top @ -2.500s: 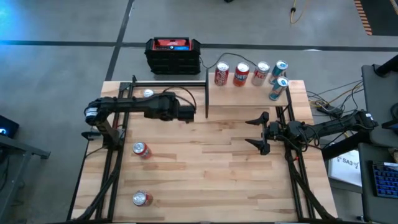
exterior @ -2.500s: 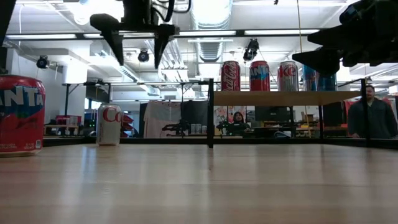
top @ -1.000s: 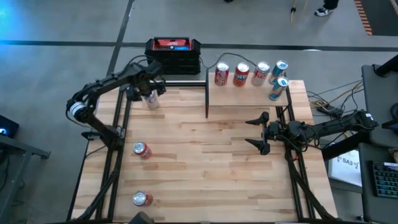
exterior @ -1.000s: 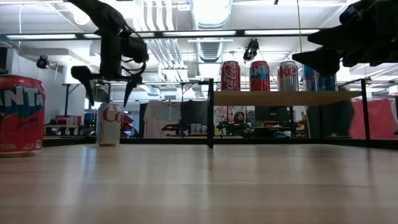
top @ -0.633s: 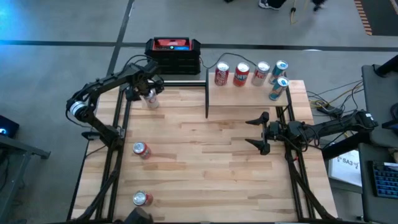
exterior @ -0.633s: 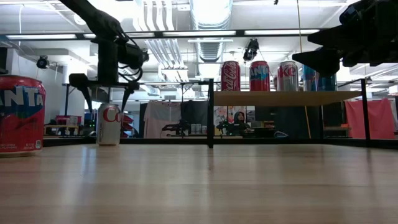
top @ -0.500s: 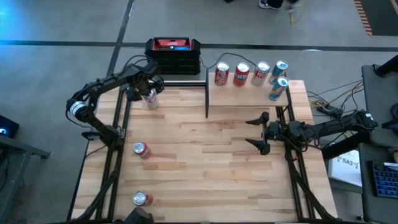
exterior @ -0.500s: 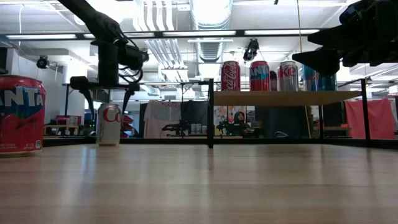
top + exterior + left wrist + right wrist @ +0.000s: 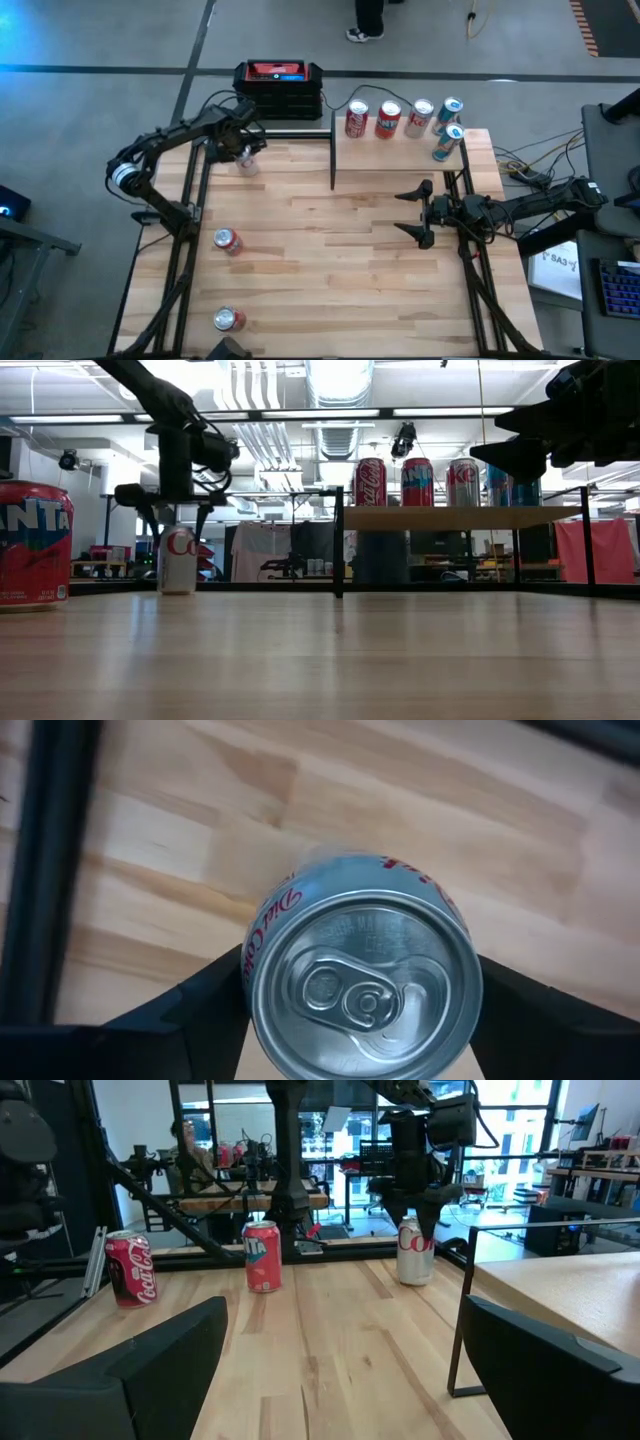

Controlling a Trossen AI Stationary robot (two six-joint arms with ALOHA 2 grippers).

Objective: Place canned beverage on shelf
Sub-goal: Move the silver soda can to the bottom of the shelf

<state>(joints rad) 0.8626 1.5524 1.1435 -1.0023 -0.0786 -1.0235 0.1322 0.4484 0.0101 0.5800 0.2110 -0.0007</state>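
Observation:
The robot's left gripper will release the silver Diet Coke can on the bare wood in front of the right gripper's open fingers (image 9: 343,220).
A silver Diet Coke can (image 9: 245,161) (image 9: 178,560) (image 9: 365,985), the canned beverage, stands upright on its base near the table's far left corner. My left gripper (image 9: 240,153) (image 9: 177,512) (image 9: 365,1010) reaches down over it and is shut on it. The shelf (image 9: 395,152) (image 9: 460,517), a pale board on black posts at the far right, carries several cans. My right gripper (image 9: 418,214) (image 9: 340,1370) waits open at the table's right side, pointing level toward the left. My left gripper pinches the can's upper side wall (image 9: 252,982) between its two fingers (image 9: 200,1005), one on each side just below the rim. The fingers come from above, pointing down. The can stands upright with its base on the table (image 9: 178,592).
Two red cans (image 9: 228,240) (image 9: 229,319) stand near the table's left edge; the farther one looms large in the low view (image 9: 33,545). A black-and-red box (image 9: 278,85) sits beyond the far edge. The table's middle (image 9: 330,260) is bare wood.
My left gripper has sunk a little over the silver can and shut on its upper part. The can stays upright on the table.

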